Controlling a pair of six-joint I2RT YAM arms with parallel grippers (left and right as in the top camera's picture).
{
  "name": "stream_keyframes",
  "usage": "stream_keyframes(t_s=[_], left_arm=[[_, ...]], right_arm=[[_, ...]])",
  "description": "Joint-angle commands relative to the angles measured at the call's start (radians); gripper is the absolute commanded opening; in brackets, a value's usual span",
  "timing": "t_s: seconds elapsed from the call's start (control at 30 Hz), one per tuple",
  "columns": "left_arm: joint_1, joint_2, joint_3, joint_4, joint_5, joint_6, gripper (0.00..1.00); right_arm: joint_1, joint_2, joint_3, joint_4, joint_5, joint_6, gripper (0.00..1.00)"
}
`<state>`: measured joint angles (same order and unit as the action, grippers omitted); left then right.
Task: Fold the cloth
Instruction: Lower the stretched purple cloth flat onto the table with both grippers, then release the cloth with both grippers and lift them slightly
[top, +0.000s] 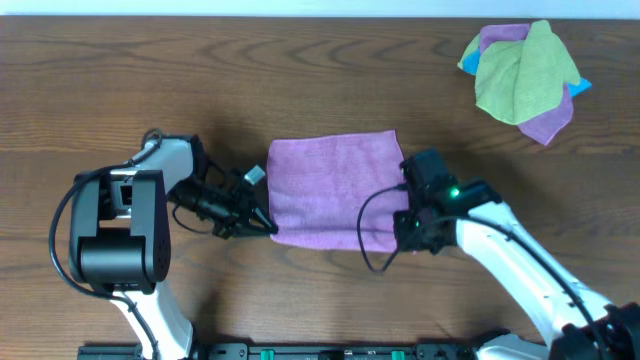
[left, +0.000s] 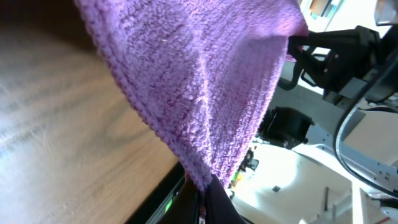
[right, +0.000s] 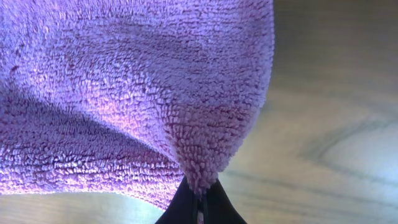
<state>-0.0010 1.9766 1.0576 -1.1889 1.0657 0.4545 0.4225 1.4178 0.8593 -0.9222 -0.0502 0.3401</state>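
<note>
Next, I release the lilac cloth's near corner with my right gripper just inside its far corner (top: 395, 149) toward the pile of cloths.
The lilac cloth (top: 330, 185) lies in the middle of the table, its near edge lifted. My left gripper (top: 268, 226) is shut on the cloth's near left corner; the left wrist view shows the cloth (left: 199, 81) hanging from the closed jaws (left: 202, 198). My right gripper (top: 408, 228) is shut on the near right corner; the right wrist view shows the cloth (right: 137, 93) pinched between the closed jaws (right: 199, 199).
A pile of cloths, yellow-green (top: 520, 70) on top of purple and blue ones, lies at the back right of the wooden table (top: 150, 80). The table's front edge shows in the left wrist view (left: 155, 193).
</note>
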Motion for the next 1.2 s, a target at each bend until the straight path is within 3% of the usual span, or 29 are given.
stream_keyframes(t_s=[0.0,0.2,0.37,0.53,0.7,0.93,1.17], left_arm=[[0.006,-0.022,-0.044,0.011,-0.019,0.05,0.06],[0.006,-0.095,-0.088,0.059,0.066,0.034,0.06],[0.008,-0.178,-0.088,0.229,0.065,-0.188,0.06],[0.008,-0.232,-0.088,0.469,-0.009,-0.485,0.06],[0.0,-0.232,-0.088,0.66,-0.066,-0.659,0.06],[-0.04,-0.232,-0.088,0.893,-0.19,-0.839,0.06],[-0.061,-0.232,-0.088,0.993,-0.349,-0.909,0.06]], right_arm=[[0.047,-0.042,-0.041,0.002,0.025,0.066,0.01],[0.094,-0.066,-0.051,0.064,0.113,0.112,0.02],[0.094,-0.066,-0.051,0.166,0.187,0.116,0.01],[0.093,-0.063,-0.051,0.301,0.225,0.116,0.02],[0.093,-0.044,-0.051,0.425,0.293,0.114,0.01],[0.074,0.063,-0.051,0.576,0.312,0.07,0.01],[0.044,0.145,-0.05,0.699,0.316,0.026,0.02]])
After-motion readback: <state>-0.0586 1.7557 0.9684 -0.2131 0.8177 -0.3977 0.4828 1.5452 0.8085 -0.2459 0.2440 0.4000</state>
